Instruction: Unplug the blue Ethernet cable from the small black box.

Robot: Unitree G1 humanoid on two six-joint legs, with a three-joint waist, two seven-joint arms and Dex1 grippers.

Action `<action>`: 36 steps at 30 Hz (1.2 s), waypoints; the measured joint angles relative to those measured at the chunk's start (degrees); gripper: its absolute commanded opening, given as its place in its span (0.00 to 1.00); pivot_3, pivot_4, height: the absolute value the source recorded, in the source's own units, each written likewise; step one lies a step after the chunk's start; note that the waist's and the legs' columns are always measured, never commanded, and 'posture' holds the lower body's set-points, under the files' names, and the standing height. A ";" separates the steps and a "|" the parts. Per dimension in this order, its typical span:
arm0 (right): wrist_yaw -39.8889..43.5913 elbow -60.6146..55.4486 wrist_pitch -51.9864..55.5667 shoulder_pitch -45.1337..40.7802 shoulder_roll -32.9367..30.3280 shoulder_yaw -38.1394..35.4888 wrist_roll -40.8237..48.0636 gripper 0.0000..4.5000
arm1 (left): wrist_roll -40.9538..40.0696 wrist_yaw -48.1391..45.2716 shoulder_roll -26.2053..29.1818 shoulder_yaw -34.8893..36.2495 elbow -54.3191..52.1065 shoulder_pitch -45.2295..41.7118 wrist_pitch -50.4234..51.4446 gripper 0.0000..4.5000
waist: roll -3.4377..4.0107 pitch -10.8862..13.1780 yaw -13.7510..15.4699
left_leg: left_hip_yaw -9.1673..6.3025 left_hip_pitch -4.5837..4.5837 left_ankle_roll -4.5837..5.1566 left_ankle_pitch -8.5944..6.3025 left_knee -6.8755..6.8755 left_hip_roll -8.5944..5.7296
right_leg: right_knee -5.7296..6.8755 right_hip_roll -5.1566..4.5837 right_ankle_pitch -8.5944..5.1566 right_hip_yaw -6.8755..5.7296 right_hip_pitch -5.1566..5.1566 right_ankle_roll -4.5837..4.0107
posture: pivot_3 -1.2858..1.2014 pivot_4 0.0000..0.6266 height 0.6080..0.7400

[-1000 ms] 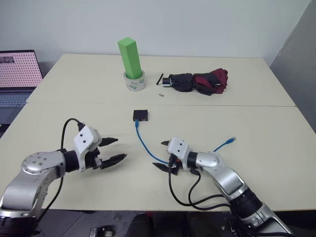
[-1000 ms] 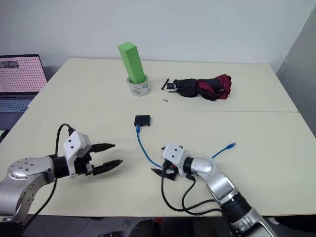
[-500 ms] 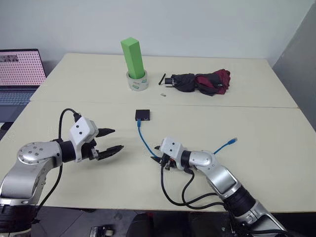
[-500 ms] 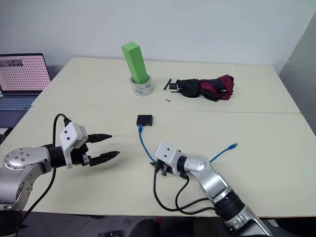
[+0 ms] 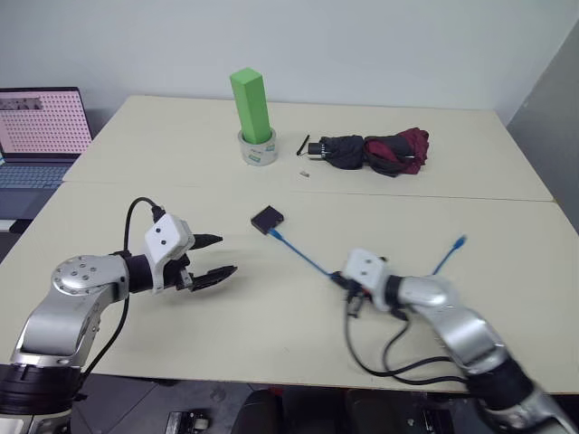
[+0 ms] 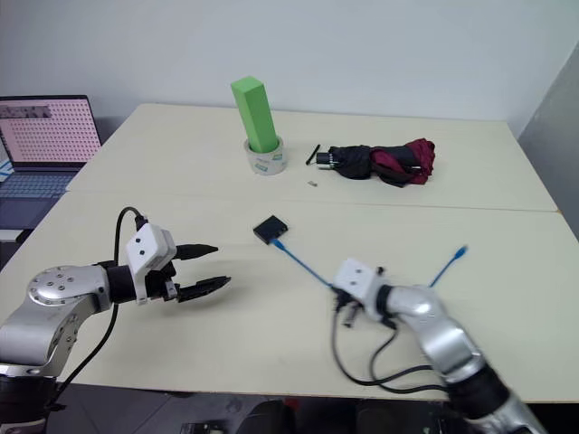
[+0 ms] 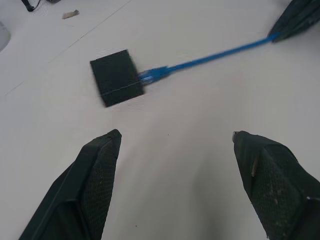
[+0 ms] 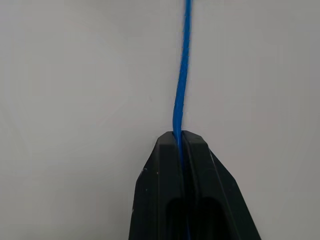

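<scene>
The small black box has a blue Ethernet cable's plug opposite one end. Next, my left gripper takes hold of the box by the end (image 5: 261, 213) (image 7: 102, 81) opposite that plug, keeping the plug free.
The small black box (image 5: 267, 218) lies near the middle of the table, turned at an angle. The blue Ethernet cable (image 5: 306, 258) runs taut from its plug at the box (image 7: 152, 75) to my right gripper (image 5: 342, 281), which is shut on the cable (image 8: 182, 75). The cable's free end (image 5: 461, 241) lies further right on the table. The plug sits against the box's edge (image 7: 116, 77). My left gripper (image 5: 223, 255) hovers open to the left of the box, a short way from it, with nothing between its fingers (image 7: 100, 165).
A green block (image 5: 251, 104) stands in a tape roll (image 5: 259, 152) at the back. A folded black-and-maroon umbrella (image 5: 380, 152) lies to its right, with a small bit (image 5: 306, 172) between them. A laptop (image 5: 41, 122) sits at the far left. Black arm cables (image 5: 389, 348) loop near the front edge.
My right gripper shut on the blue cable and swung right, pulling it straight. The black box turned and slid slightly toward the pull. My left gripper hardly moved.
</scene>
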 measured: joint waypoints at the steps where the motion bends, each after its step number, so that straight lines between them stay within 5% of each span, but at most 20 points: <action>1: 1.16 -0.71 -0.05 1.30 -2.58 -1.73 0.79 0.02 | 0.02 -0.14 -0.11 -0.25 -0.02 0.00 -0.04 0.84 | 0.00 0.00 0.03 | 0.00 0.00 0.00 0.00 0.00 0.00 | 0.00 0.00 0.00 -0.01 0.00 0.00 | 0.52 0.24 1.00; 4: 5.12 -1.36 -0.55 5.09 -10.10 -6.99 3.13 0.02 | 0.03 -0.87 -0.41 -0.86 -0.03 -0.07 -0.27 0.84 | -0.03 -0.02 0.15 | 0.03 -0.01 0.01 -0.01 0.00 0.01 | -0.04 0.01 0.00 0.02 0.02 0.00 | 0.52 0.24 1.00; 8: 6.90 -0.57 -1.68 6.17 -12.05 -8.74 3.95 0.15 | 0.02 -1.03 -1.41 -2.06 -0.13 -0.06 -0.42 0.84 | -0.04 -0.02 0.12 | 0.07 0.03 0.02 -0.01 0.01 0.02 | 0.00 0.03 0.00 0.06 0.02 0.00 | 0.52 0.24 1.00; 14: 6.43 1.24 -1.76 3.15 -7.23 -7.58 4.03 0.49 | -0.15 -1.09 -2.07 -2.62 -0.97 0.38 -0.07 0.84 | -0.05 -0.03 -0.54 | 0.06 0.04 0.01 0.00 0.00 0.14 | 0.03 0.14 0.00 0.05 0.00 0.00 | 0.52 0.24 1.00; 21: 2.89 12.44 0.29 -9.39 9.12 0.17 4.19 0.49 | -1.30 -1.11 -2.67 -2.86 -3.48 1.84 1.69 0.84 | 0.04 0.03 -1.31 | 0.05 0.01 -0.17 0.10 -0.02 0.20 | 0.14 0.24 0.00 0.07 -0.13 0.00 | 0.52 0.24 1.00; 28: -0.45 23.48 -4.06 -16.73 16.73 3.19 1.56 0.49 | -1.27 -1.05 -2.83 -2.87 -3.54 2.14 1.86 0.84 | 0.02 0.02 -1.08 | 0.06 -0.01 -0.21 0.12 -0.01 0.14 | 0.10 0.14 0.00 0.04 -0.12 0.00 | 0.52 0.24 1.00; 36: 0.60 24.60 -5.68 -17.26 17.07 4.31 1.29 0.10 | -1.25 -1.09 -2.97 -2.87 -3.25 2.15 1.63 0.84 | 0.03 0.01 -1.10 | 0.06 0.03 -0.20 0.11 -0.01 0.15 | 0.17 0.15 0.00 0.04 -0.11 0.00 | 0.52 0.24 1.00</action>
